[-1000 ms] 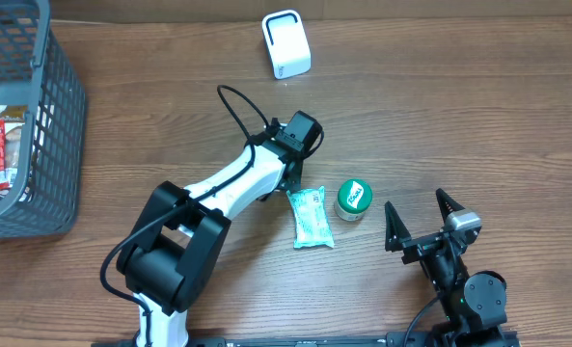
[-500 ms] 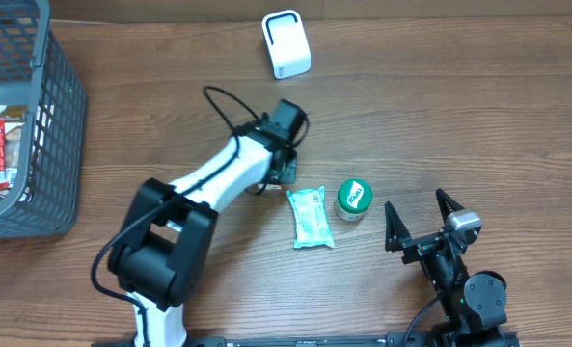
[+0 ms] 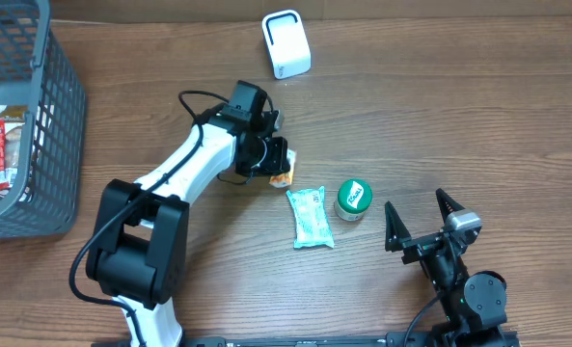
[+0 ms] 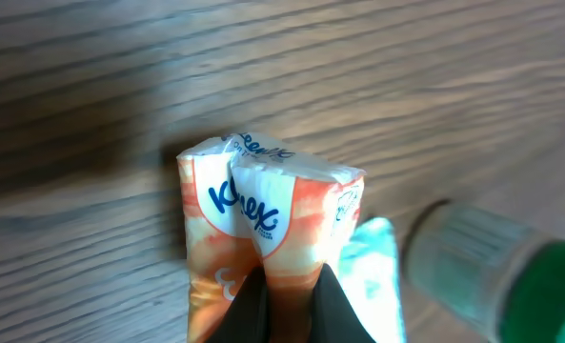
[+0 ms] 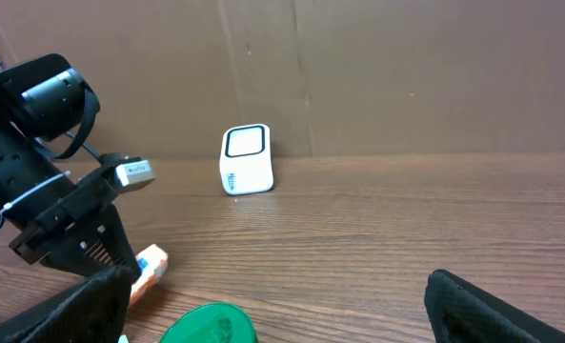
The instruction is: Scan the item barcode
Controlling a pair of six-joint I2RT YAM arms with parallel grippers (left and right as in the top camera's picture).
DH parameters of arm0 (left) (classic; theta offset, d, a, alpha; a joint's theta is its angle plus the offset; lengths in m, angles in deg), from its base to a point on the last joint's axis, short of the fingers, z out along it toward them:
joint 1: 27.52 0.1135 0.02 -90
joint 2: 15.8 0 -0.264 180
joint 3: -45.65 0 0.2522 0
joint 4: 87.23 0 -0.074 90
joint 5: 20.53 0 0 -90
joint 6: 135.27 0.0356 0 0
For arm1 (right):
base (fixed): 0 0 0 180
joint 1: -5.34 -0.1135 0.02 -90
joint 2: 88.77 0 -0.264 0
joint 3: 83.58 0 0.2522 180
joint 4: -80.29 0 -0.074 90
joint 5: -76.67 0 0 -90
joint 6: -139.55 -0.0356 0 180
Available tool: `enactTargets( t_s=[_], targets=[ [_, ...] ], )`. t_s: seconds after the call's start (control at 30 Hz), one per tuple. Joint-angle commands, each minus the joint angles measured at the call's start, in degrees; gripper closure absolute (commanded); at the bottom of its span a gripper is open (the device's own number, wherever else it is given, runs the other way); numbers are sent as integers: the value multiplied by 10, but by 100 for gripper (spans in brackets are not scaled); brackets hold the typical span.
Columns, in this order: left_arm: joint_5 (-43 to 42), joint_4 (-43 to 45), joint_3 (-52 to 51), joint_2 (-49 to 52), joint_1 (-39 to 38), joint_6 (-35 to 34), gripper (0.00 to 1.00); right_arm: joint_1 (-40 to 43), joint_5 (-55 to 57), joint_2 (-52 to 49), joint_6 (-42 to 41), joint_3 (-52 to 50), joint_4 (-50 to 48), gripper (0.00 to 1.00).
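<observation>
Next, the left gripper releases the Kleenex tissue pack on the wooden table [image 3: 299, 166] just behind the teal packet. The pack now hangs just above the table.
My left gripper [image 3: 277, 166] [image 4: 288, 303] is shut on a small orange and white Kleenex tissue pack [image 3: 283, 177] [image 4: 263, 214], pinching its near end between the two black fingers [image 4: 249, 307]. The pack hangs just above the wooden table, up and left of a teal packet [image 3: 311, 218] [image 4: 375, 272]. The white barcode scanner [image 3: 286, 43] [image 5: 247, 159] stands at the back of the table, well beyond the held pack [image 5: 149, 269]. No barcode shows on the pack. My right gripper [image 3: 422, 227] [image 5: 282, 319] rests open near the front right, holding nothing.
A jar with a green lid [image 3: 353, 200] [image 4: 511, 276] [image 5: 211, 326] stands right of the teal packet. A grey basket [image 3: 49, 125] with wrapped goods sits at the far left. The left arm [image 5: 44, 191] fills the left of the right wrist view.
The left arm has lifted a little and shifted slightly sideways, carrying the orange tissue pack with it. The right arm has not moved.
</observation>
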Motion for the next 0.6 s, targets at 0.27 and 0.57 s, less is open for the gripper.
enactTargets(
  t_s=[0.27, 0.57],
  targets=[
    [-131, 55, -31, -12, 10, 27, 96, 3, 3, 1, 2, -6, -1, 0],
    [-220, 225, -120, -12, 36, -53, 96, 3, 3, 1, 2, -6, -1, 0]
  ],
)
